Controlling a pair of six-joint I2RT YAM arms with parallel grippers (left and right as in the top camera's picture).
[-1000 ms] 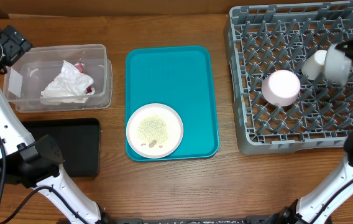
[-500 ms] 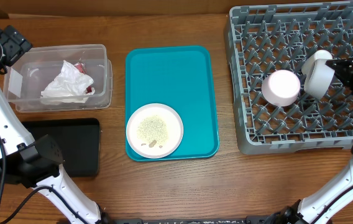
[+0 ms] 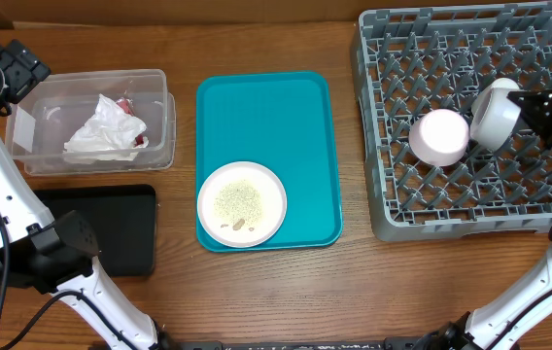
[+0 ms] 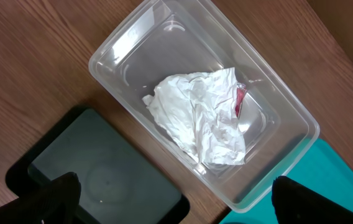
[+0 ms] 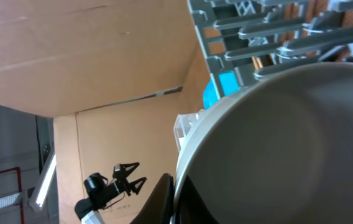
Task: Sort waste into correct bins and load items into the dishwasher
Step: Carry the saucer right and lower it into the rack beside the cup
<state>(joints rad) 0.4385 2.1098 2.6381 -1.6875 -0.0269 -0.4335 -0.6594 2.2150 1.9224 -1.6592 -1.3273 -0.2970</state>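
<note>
The white bowl will go down from my right gripper onto the grey dishwasher rack's wires (image 3: 530, 182) by the rack's front edge, next to the pink cup.
My right gripper (image 3: 529, 109) is shut on the rim of a white bowl (image 3: 495, 113) and holds it tilted over the grey dishwasher rack (image 3: 383, 156); the bowl fills the right wrist view (image 5: 288, 143). A pink cup (image 3: 439, 136) sits upside down in the rack just left of the bowl. A white plate (image 3: 242, 203) with food crumbs lies on the teal tray (image 3: 266, 107). My left gripper (image 4: 170, 202) is open and empty, above the clear plastic bin (image 4: 133, 37), which holds a crumpled white napkin (image 4: 201, 115) and a red scrap.
A black bin (image 3: 111, 228) lies at the front left, below the clear bin (image 3: 155, 83). Cardboard lines the far edge of the wooden table.
My right gripper has carried the white bowl left and down towards the pink cup, tipping it more upright in the rack. The left arm has not moved.
</note>
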